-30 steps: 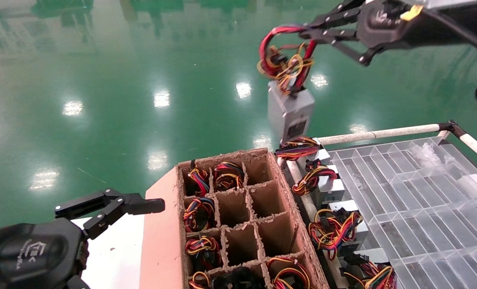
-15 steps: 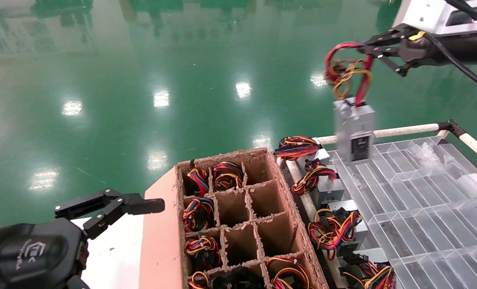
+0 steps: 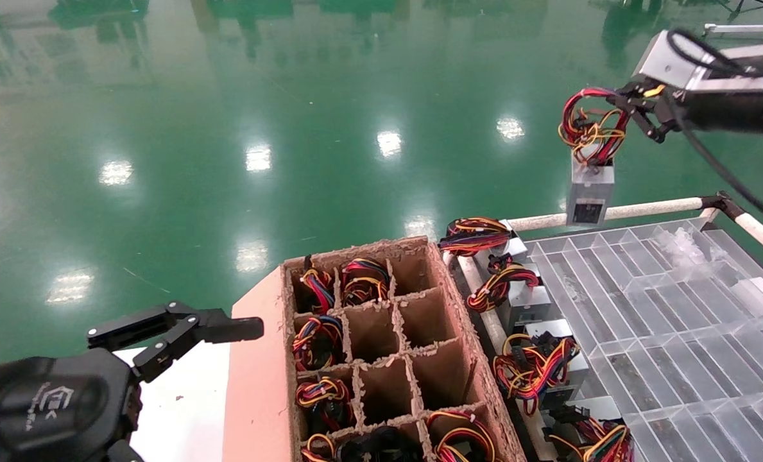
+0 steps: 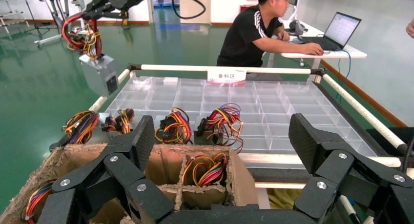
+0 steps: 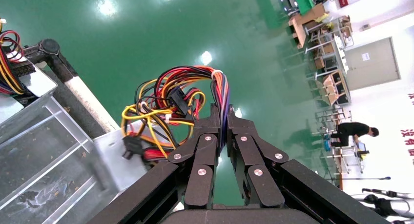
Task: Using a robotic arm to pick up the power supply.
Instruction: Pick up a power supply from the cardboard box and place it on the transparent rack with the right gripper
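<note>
My right gripper needs to let go of the power supply in the clear tray's far corner (image 3: 548, 257) (image 5: 52, 117), against the farthest wired unit.
The power supply (image 3: 590, 192), a small silver box, dangles in the air from its coil of red, yellow and black wires (image 3: 590, 128). My right gripper (image 3: 625, 102) is shut on that wire loop, high at the far right, above the far rail of the clear tray. The right wrist view has the gripper (image 5: 223, 114) pinching the wire bundle (image 5: 166, 102), with the metal box (image 5: 114, 155) below it. From the left wrist view the hanging power supply (image 4: 100, 72) shows far off. My left gripper (image 3: 227, 327) is parked open at the near left, holding nothing.
A brown cardboard divider box (image 3: 439, 301) holds several wired units. More units (image 3: 522, 301) line the edge of the clear compartment tray (image 3: 676, 308), which is framed by white padded rails (image 3: 644, 208). A person (image 4: 263, 29) sits at a desk beyond the tray.
My right gripper has carried the hanging power supply to the right and farther away, from beyond the cardboard box's far corner to above the tray's far rail. The left arm has not moved.
</note>
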Tool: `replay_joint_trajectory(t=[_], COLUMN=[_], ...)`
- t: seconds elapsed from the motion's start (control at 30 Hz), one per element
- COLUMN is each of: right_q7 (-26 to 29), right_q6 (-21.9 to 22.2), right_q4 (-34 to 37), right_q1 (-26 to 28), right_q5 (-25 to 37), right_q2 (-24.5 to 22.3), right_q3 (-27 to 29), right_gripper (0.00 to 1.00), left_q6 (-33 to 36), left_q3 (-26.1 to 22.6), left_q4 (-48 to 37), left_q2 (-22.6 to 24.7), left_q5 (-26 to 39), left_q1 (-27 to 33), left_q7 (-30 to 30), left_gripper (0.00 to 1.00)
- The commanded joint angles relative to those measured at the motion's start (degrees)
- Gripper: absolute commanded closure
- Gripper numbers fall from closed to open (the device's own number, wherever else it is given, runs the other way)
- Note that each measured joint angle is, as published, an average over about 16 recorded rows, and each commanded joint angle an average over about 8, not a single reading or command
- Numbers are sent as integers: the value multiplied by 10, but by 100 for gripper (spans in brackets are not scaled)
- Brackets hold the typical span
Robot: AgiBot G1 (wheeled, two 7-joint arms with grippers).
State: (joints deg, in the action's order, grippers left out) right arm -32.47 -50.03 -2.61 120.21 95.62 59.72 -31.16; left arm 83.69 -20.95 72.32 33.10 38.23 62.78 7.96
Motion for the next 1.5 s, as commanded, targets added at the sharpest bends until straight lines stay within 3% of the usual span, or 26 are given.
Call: replay_joint_trajectory(t=[0.03,0.7,1.0,1.5], right_q7=[-5,-9,5,11], right_q6=[12,14,22,71], right_q4=[6,31,36,28], right_q1=[-4,-47,-55,-89], right_q5=[1,10,8,-9], right_q2=[5,59,56,46], right_q3=[0,-7,-6,6], right_gripper=[100,100,100,100], left_q6=[0,0,0,0], left_q3=[0,0,0,0], left_q4=[0,0,0,0], left_q2=[0,0,0,0], left_q5=[0,0,0,0], left_q1=[0,0,0,0], left_q7=[0,0,0,0], left_gripper=[0,0,0,0])
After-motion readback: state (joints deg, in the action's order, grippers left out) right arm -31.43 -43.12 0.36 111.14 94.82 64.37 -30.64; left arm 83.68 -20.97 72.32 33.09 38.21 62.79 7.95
